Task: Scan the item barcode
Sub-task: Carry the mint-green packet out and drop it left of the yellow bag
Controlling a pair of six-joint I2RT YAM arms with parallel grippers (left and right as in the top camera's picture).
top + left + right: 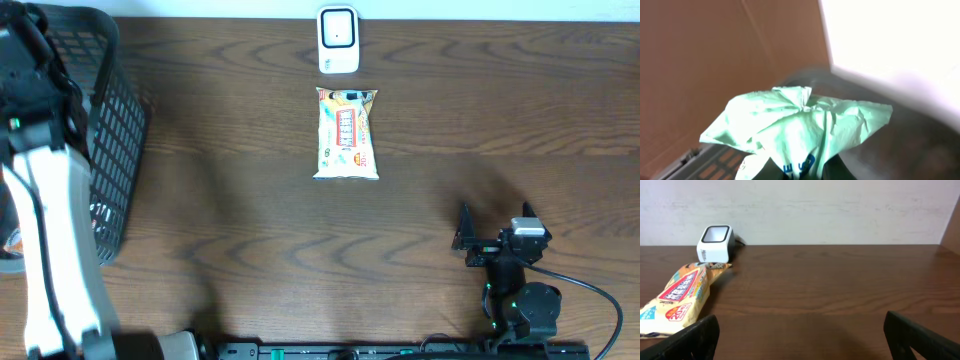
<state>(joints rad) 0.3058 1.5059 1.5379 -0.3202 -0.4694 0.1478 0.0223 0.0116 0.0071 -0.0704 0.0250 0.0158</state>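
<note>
The robot's left gripper should set the green packet down on the bare table (297,112) beside the scanner end of the yellow snack packet.
In the left wrist view, a crumpled pale green packet (800,125) with blue print fills the middle. My left gripper (802,172) is shut on its lower end, with dark fingers (837,170) on either side. Overhead, the left arm (40,200) reaches over the basket at the far left, and the gripper and green packet are hidden there. The white barcode scanner (338,40) (715,242) stands at the table's back middle. A yellow snack packet (347,133) (677,297) lies flat just in front of it. My right gripper (495,222) (802,330) rests open at the front right, holding nothing.
A black mesh basket (110,130) stands at the left edge of the table, and its grid (705,162) shows below the green packet. A brown cardboard wall (715,60) is behind it. A black cable (600,300) runs from the right arm's base.
</note>
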